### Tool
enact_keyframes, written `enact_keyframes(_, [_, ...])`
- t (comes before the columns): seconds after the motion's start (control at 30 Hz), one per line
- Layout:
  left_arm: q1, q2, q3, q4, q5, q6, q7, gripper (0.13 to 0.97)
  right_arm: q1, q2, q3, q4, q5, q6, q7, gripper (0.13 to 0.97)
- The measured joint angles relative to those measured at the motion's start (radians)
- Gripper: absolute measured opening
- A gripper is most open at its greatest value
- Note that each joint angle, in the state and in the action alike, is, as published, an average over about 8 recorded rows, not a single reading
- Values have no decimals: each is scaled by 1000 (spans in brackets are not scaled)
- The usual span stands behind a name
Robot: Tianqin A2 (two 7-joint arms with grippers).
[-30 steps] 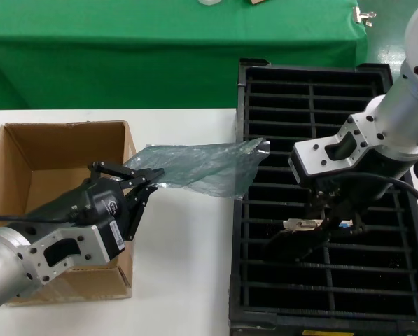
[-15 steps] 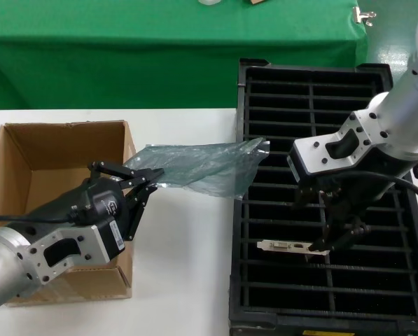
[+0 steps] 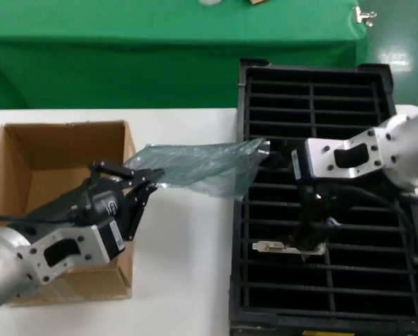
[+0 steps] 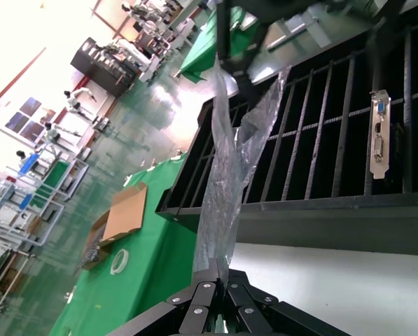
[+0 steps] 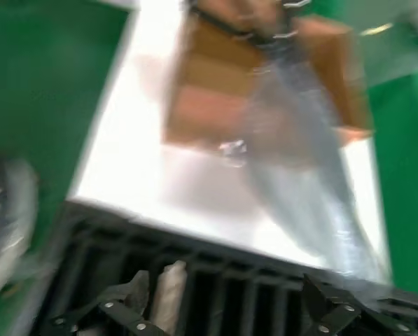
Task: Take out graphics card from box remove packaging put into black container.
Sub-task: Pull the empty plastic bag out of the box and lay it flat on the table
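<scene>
My left gripper is going to let go of the packaging on the white table (image 3: 190, 190), between the box and the black container.
My left gripper (image 3: 150, 176) is shut on one end of the packaging (image 3: 207, 166), a crinkly grey-blue bag that hangs in the air between the box (image 3: 26, 150) and the black container (image 3: 377, 84). The left wrist view shows the packaging (image 4: 230, 168) rising out of the shut left gripper (image 4: 221, 278). The graphics card stands in a slot of the container's left column, its silver bracket (image 3: 284, 246) showing. My right gripper (image 3: 312, 231) hovers just over the card, open, with the bracket (image 5: 168, 294) beside one finger (image 5: 128, 302).
The box stands open on the white table (image 3: 187, 280), under my left arm. A green-covered table (image 3: 124, 49) runs along the back. Many slots of the black container (image 4: 300, 210) hold nothing.
The right gripper lowered the graphics card into a slot, let go of it and opened, its wrist turning and moving right. The left gripper and the packaging stayed still.
</scene>
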Motion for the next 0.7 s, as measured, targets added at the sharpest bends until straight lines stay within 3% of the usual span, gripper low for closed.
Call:
enact_keyframes(0.07, [0,0,0,0,0,0,0,139,-86,16,64,35,-46,87,32,640])
enact_keyframes(0.23, [0,0,0,0,0,0,0,139,-309,28,208,112,-200,310,185,749])
enact_keyframes(0.43, [0,0,0,0,0,0,0,139,-576,-36,386,160,-395,575,365,842])
enact_keyframes(0.7, [0,0,0,0,0,0,0,139,-861,-227,679,173,-469,865,279,928])
